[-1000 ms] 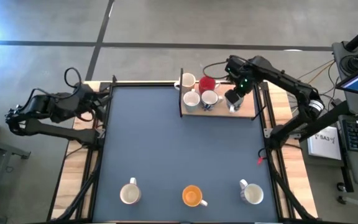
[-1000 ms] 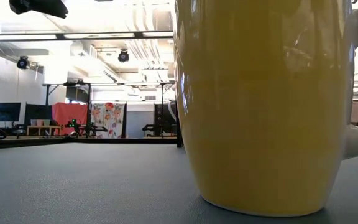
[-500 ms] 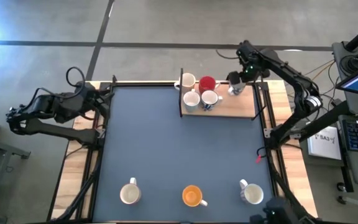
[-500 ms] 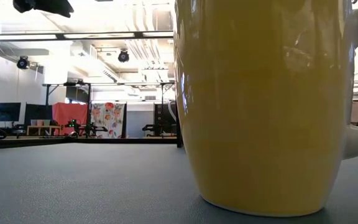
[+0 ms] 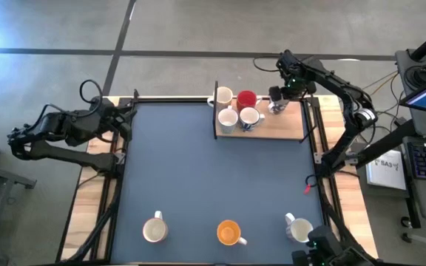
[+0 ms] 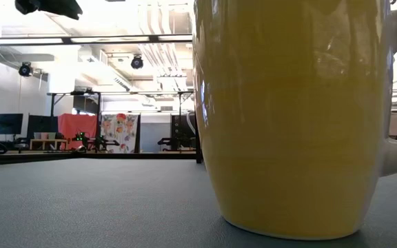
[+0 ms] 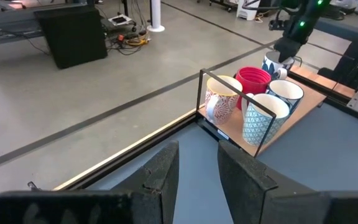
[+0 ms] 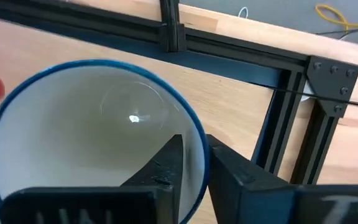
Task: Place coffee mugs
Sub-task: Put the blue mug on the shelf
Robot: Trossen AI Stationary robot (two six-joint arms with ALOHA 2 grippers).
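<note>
The mugs are apart; my right gripper should grip the blue-rimmed mug's rim [image 8: 199, 127] and move it closer to the red mug before leaving.
On the wooden tray [image 5: 291, 129] at the far right stand a cream mug [image 5: 222, 96], a red mug [image 5: 246, 99] and two patterned mugs [image 5: 228, 118] [image 5: 249, 117]. My right gripper [image 5: 276, 105] points down at a blue-rimmed white mug [image 8: 92, 137] beside the red one. Its jaws are slightly apart, astride that mug's wall. Two white mugs [image 5: 154, 230] [image 5: 299, 230] and an orange mug [image 5: 229, 233] stand along the near edge. The orange mug [image 6: 295, 117] fills the low view. My left gripper [image 7: 199, 162] waits open at the table's far left. My right gripper comes from above, one finger [image 8: 166, 165] inside the blue-rimmed mug and the other outside its rim [image 8: 199, 146]. A strip of white inner wall shows between the inside finger and the rim. Whether the outside finger touches, I cannot tell. The mug stands upright on the tray.
A dark-framed clear panel [image 5: 215, 111] stands along the tray's left side. Dark rails [image 5: 318, 133] run along the table's sides. A small red thing [image 5: 308, 189] lies near the right rail. The grey mat [image 5: 213, 177] lies between the tray and the near row of mugs.
My right gripper has carried the blue-rimmed mug from the tray's right middle toward the far edge. It has rolled its wrist and come down beside the red mug. The left arm has kept still.
</note>
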